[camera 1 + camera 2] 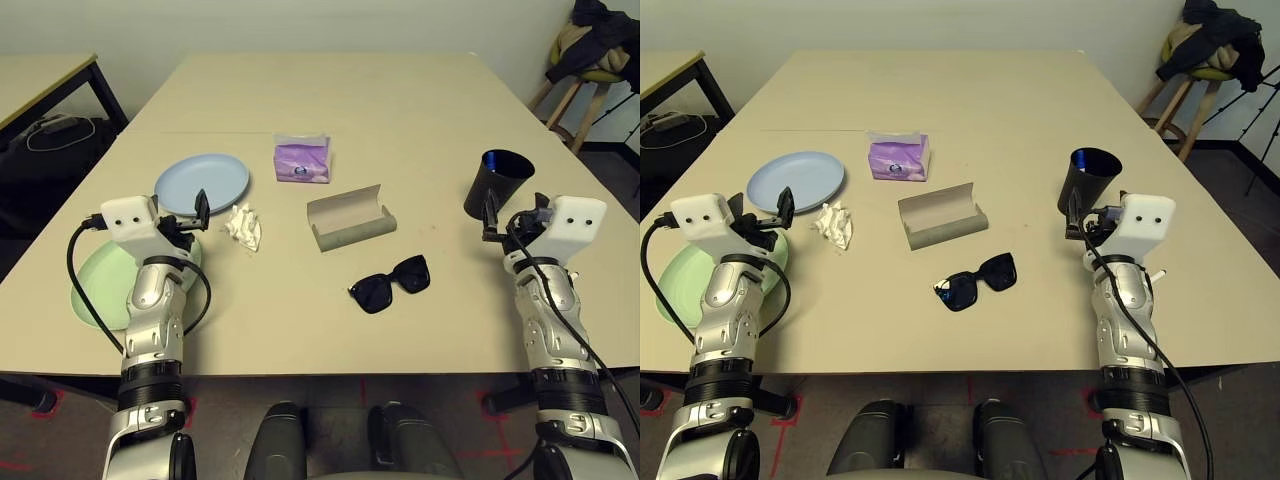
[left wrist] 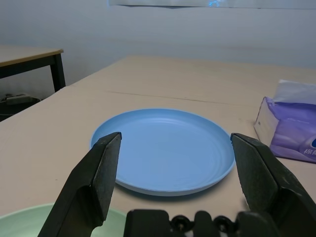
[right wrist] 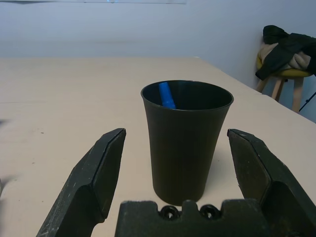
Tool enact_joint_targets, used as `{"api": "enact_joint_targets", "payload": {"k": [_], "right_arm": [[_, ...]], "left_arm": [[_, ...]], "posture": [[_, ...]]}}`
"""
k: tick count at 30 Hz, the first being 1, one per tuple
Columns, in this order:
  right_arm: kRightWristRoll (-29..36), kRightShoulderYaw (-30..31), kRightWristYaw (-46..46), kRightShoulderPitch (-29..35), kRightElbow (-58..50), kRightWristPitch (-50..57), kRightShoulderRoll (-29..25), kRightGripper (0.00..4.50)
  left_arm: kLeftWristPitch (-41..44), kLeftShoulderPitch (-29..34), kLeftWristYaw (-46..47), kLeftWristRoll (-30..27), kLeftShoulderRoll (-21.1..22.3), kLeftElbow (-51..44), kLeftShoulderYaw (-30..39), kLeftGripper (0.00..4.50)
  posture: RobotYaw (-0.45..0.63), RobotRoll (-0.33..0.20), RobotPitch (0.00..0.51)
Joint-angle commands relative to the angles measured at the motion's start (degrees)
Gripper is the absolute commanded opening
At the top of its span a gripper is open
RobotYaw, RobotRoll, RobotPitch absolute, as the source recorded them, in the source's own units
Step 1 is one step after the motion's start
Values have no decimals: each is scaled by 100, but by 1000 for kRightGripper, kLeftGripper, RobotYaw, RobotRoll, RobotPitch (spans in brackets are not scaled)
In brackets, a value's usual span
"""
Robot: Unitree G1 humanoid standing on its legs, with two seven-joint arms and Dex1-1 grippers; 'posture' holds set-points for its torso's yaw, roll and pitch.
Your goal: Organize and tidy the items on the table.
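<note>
My left gripper closes next on the outer rim [image 1: 73, 294] of the pale-green plate, on the side of the plate away from the crumpled white tissue.
My left gripper [image 2: 175, 143] stands open above the far edge of the pale-green plate [image 1: 100, 285], facing the light-blue plate [image 1: 201, 183] just beyond it. Crumpled white tissue [image 1: 243, 226] lies right of the blue plate. In the middle of the table [image 1: 400, 110] the grey-tan glasses case [image 1: 350, 217] lies open, with the black sunglasses [image 1: 390, 284] nearer me. My right gripper [image 3: 175, 136] is open just short of the upright black cup [image 3: 186, 138], which holds a blue stick.
A purple tissue pack [image 1: 302, 159] sits beyond the glasses case. A smaller table with black legs [image 1: 60, 80] stands at the far left. A stool with clothes [image 1: 590, 60] is off the far right corner.
</note>
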Motion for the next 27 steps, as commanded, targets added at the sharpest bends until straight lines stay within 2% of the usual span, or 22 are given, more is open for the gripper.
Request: {"api": "enact_joint_targets", "payload": {"k": [1,16,19,27], "right_arm": [[-7,3,-37,1,-57,65,15,4458],[115,-90,160,38,8,27,-162,4458],[245,-78,446,42,82,-19,-240,4458],[857,98,2089,-17,189,-231,-583,4458]], "left_arm": [[39,-6,-80,26,-4,-67,-101,4500],[112,-102,-364,-97,45,64,-136,4500],[143,-94,-431,-112,64,34,-142,4500],[329,-33,-817,-257,215,-54,-138,4500]], "posture": [[179,0,83],[165,0,80],[168,0,80],[184,0,77]]}}
